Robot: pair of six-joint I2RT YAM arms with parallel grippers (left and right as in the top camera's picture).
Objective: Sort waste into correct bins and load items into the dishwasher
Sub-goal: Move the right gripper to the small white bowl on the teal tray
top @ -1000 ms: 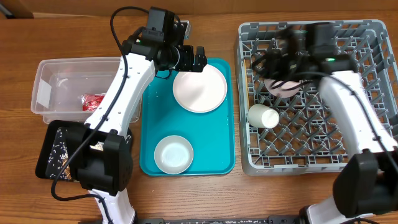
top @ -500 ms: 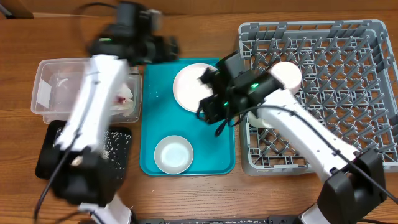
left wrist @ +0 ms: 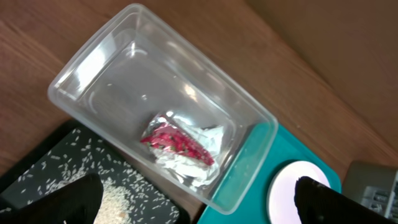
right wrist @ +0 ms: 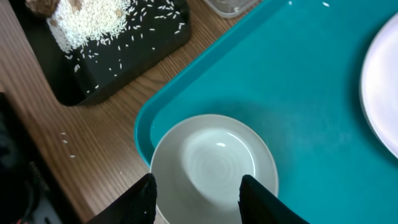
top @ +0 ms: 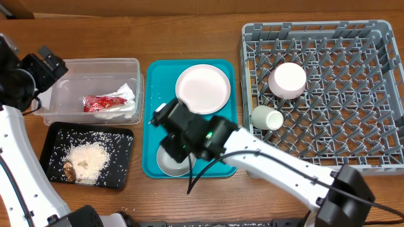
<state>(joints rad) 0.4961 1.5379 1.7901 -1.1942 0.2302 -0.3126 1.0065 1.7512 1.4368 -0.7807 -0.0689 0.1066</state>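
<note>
The fingers of my right gripper need to close on the rim of the white bowl (top: 162,173) (right wrist: 153,186), on the side that faces the teal tray's corner by the black tray.
My right gripper (top: 174,150) (right wrist: 199,200) hangs open just above the white bowl (right wrist: 214,165) (top: 165,164) at the near end of the teal tray (top: 158,94); its dark fingers (right wrist: 144,200) straddle part of the bowl, with nothing gripped. The plate (top: 203,88) lies at the tray's far end. My left gripper (top: 49,65) (left wrist: 202,208) is wide open and empty, high by the clear tub (top: 57,82) (left wrist: 118,56), which holds the red wrapper (top: 102,103) (left wrist: 177,142) and napkin (top: 128,96). Rice (top: 88,156) and a brown lump (top: 68,169) lie in the black tray (top: 123,176).
The grey dish rack (top: 328,157) at the right holds a small white cup (top: 267,117) on its side and a round pale dish (top: 287,80). A few rice grains (right wrist: 65,137) lie on the wooden table beside the teal tray.
My right arm swung from the dish rack across to the bowl on the teal tray. My left arm pulled back from the plate to the far left. The napkin now shows in the tub.
</note>
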